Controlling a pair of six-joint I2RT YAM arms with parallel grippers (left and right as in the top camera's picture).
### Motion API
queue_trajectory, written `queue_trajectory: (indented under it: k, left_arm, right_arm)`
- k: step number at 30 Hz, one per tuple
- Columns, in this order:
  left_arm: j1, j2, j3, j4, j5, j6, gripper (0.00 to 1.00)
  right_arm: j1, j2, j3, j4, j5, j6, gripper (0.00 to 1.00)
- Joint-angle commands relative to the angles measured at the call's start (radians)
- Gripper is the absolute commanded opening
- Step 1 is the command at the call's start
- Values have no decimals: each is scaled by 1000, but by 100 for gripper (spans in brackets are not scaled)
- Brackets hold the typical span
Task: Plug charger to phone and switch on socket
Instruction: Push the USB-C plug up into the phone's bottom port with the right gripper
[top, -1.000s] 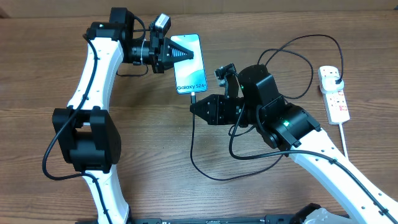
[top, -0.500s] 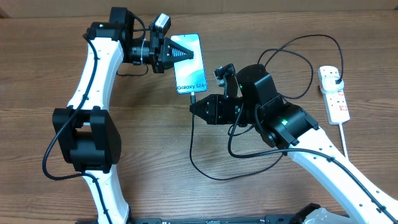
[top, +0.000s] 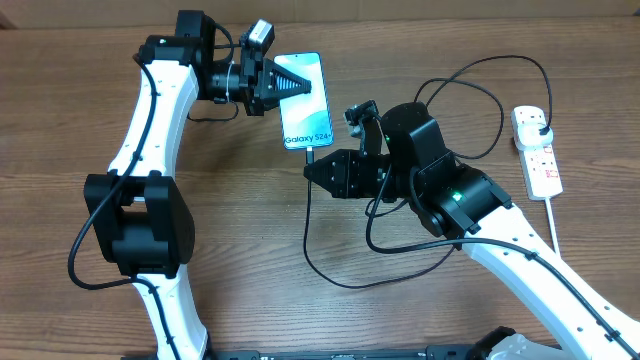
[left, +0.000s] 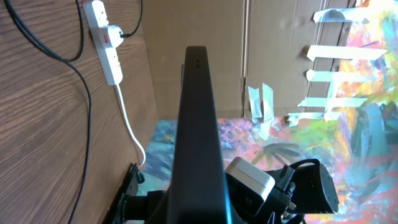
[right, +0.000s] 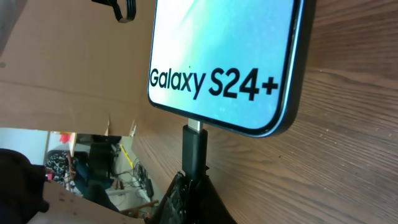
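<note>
Next, I let go of the phone with my left gripper on the bare wood table (top: 286, 167), with the charger's black connector plugged into its bottom port.
The phone (top: 303, 100) with its cyan "Galaxy S24+" screen is held up above the wood table. My left gripper (top: 285, 88) is shut on the phone's upper left part; in the left wrist view the phone's dark edge (left: 198, 124) runs up the middle. My right gripper (top: 312, 170) is shut on the charger's black connector (right: 193, 149), whose metal tip sits in the port at the phone's bottom edge (right: 230, 62). The charger's thin black cable (top: 320, 265) loops over the table to a white plug (top: 540, 126) seated in the white socket strip (top: 537, 150), which also shows in the left wrist view (left: 107, 43).
The socket's white cord (top: 554, 222) runs toward the front right. Loops of black cable (top: 470, 85) lie between the right arm and the socket. Bare wood table (top: 250, 230) lies in front of the phone.
</note>
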Motion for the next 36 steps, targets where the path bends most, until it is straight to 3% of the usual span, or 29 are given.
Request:
queue_trajectory:
  k: [1,36]
  left_arm:
    - [-14,-8,6,0,54,-6,4]
    - [-26,-8,6,-20,55,-28,4]
  right_arm:
    - [-6,10,-6,24,19,1,4]
    - [-105,47,-6,57,42,-43,4]
